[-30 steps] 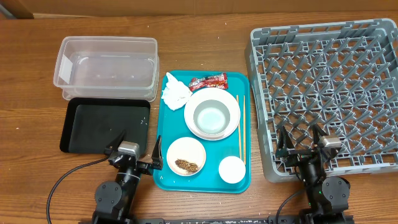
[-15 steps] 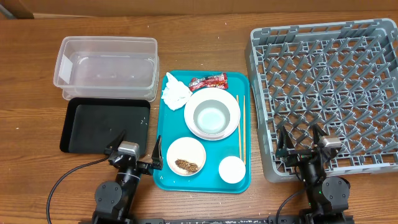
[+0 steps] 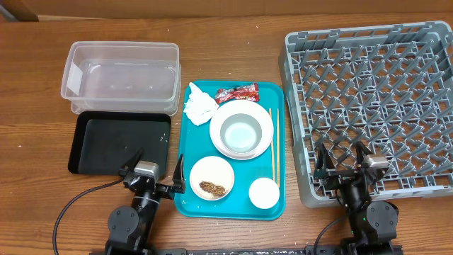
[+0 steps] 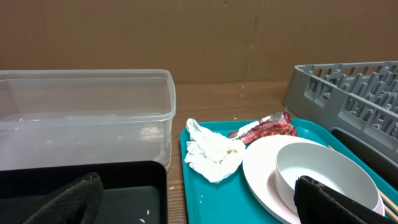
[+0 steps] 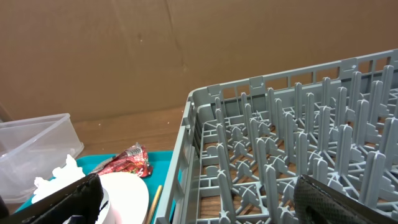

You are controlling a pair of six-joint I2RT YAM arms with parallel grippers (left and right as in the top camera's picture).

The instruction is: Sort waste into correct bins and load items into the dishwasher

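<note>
My left gripper will grip the small bowl with brown scraps on its rim (image 3: 233,177), on the side nearest the small white cup.
On the teal serving tray (image 3: 185,145) lie a crumpled white napkin (image 3: 200,106), a red wrapper (image 3: 237,93), a white bowl (image 3: 243,133) on a pale pink plate, a small bowl with brown scraps (image 3: 211,178), a small white cup (image 3: 264,193) and chopsticks (image 3: 272,145). The clear tub (image 3: 124,74) and black tray (image 3: 117,142) are on the left. The grey rack (image 3: 375,99) is on the right, with nothing in it. My left gripper (image 3: 157,164) is open and holds nothing, raised between the black tray and teal tray. My right gripper (image 3: 341,159) is open and holds nothing at the rack's near left corner.
The left wrist view shows the napkin (image 4: 211,149), wrapper (image 4: 267,127), bowl (image 4: 323,174), tub (image 4: 81,118) and a rice grain in the black tray (image 4: 148,211). The right wrist view shows the rack wall (image 5: 193,137) and wrapper (image 5: 127,162). A brown cardboard wall stands behind.
</note>
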